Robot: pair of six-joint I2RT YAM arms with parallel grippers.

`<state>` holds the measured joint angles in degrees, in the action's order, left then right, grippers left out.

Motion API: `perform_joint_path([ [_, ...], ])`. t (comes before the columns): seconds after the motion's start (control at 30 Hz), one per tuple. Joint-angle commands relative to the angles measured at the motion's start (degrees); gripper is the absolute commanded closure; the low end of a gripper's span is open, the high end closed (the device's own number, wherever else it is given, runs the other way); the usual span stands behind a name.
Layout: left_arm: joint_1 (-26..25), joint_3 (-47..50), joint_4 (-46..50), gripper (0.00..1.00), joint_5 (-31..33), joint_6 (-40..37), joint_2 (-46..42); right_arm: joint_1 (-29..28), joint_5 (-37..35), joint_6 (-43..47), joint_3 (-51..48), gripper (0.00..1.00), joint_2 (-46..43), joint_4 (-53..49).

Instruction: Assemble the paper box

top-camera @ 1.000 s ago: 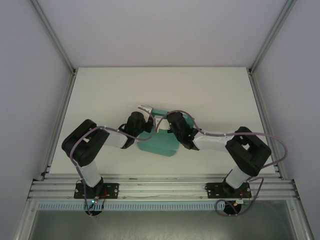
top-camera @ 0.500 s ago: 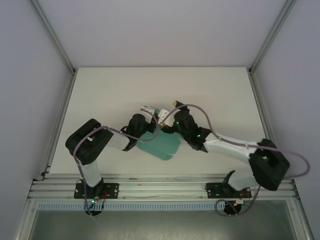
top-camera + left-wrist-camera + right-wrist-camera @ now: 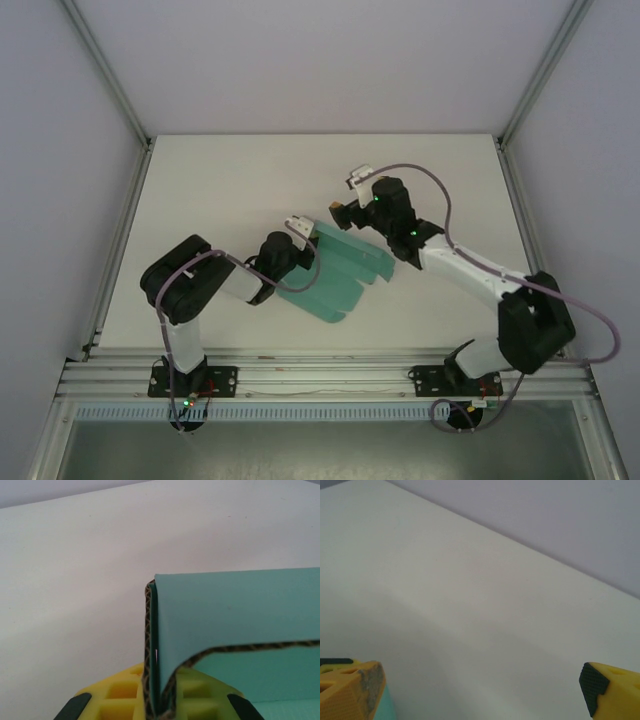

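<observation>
The flap's bent end is pinched with the paper box's side in my left gripper; I should open, free the flap, then take the paper box's side (image 3: pixel 148 652) beneath it.
The paper box (image 3: pixel 340 272) is a teal-green card sheet with flaps, lying partly folded at the table's middle. My left gripper (image 3: pixel 303 245) is shut on its left edge. In the left wrist view the yellow fingers (image 3: pixel 120 700) pinch a folded double layer of the paper box (image 3: pixel 235 615), whose corrugated edge stands upright between them. My right gripper (image 3: pixel 340 212) hovers just beyond the sheet's far right corner, open and holding nothing. Its fingertips (image 3: pixel 352 690) stand wide apart over bare table, with a teal sliver of the paper box (image 3: pixel 389 709) at the lower left.
The white table (image 3: pixel 220 180) is framed by aluminium rails (image 3: pixel 120 230) on both sides and a rail along the near edge. Grey walls enclose the back and sides. Purple cables loop along both arms.
My right gripper has opened, let go of the card and swung back and right, away from it. The card's right flaps have spread out flatter. The left gripper keeps its grip.
</observation>
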<state>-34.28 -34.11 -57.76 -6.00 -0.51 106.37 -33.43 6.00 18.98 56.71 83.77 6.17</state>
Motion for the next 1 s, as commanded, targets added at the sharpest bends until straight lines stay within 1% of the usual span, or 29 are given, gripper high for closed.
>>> perform_joint_path([
  [0.0, -0.7, 0.87, -2.42, 1.0, -0.62, -0.11, 1.65, 0.03, 2.02, -2.27, 3.21, 0.01, 4.73, -3.84],
  [0.07, -0.83, 1.17, -2.8, 1.0, -0.04, 0.04, 1.74, 0.03, 4.29, -1.4, 3.94, 0.02, 7.13, -4.41],
  [0.13, -0.74, 1.07, -2.47, 0.95, 0.37, 0.16, 1.96, -0.39, 6.71, 0.57, 3.94, 0.04, 8.62, -5.5],
  [0.17, -0.79, 0.9, -1.98, 0.93, 0.46, -0.09, 2.14, -0.77, 7.08, 0.83, 3.59, 0.04, 9.16, -5.56],
  [0.3, -0.84, 1.58, -1.95, 0.91, 1.26, 0.15, 2.19, -1.7, 6.15, 0.88, 1.61, 0.04, 10.75, -5.21],
  [0.33, -0.87, 1.92, -2.04, 0.9, 1.33, 0.26, 2.03, -1.89, 6.32, 1.0, 1.0, 0.05, 11.05, -5.12],
  [0.37, -0.87, 2.2, -1.64, 0.87, 1.39, 0.27, 1.71, -2.23, 7.14, 2.18, 0.33, 0.06, 11.45, -5.05],
  [0.43, -0.9, 2.59, -0.44, 0.75, 2.06, 0.63, 1.12, -3.25, 7.04, 3.54, -1.08, 0.06, 11.94, -4.64],
  [0.5, -0.92, 3.01, 0.86, 0.69, 2.58, 1.03, 0.38, -4.6, 5.59, 4.5, -1.92, 0.06, 12.45, -4.72],
  [0.63, -0.98, 4.14, 1.64, 0.69, 2.98, 2.09, -1.17, -6.12, 1.36, 5.19, -2.85, 0.06, 12.57, -4.08],
  [0.77, -0.96, 5.12, 2.09, 0.72, 4.51, 2.95, -3.63, -6.13, 0.36, 4.99, -2.89, 0.06, 12.42, -4.31],
  [0.9, -0.96, 5.81, 2.95, 0.72, 6.27, 3.48, -6.12, -6.12, -1.12, 4.49, -2.67, 0.06, 12.56, -4.57],
  [0.93, -0.96, 5.71, 3.55, 0.74, 6.48, 3.57, -6.53, -6.14, -1.7, 4.08, -2.44, 0.06, 12.63, -4.69],
  [0.97, -0.96, 5.52, 3.98, 0.78, 7.42, 3.75, -6.49, -6.12, -2.2, 3.58, -2.27, 0.06, 12.57, -4.76],
])
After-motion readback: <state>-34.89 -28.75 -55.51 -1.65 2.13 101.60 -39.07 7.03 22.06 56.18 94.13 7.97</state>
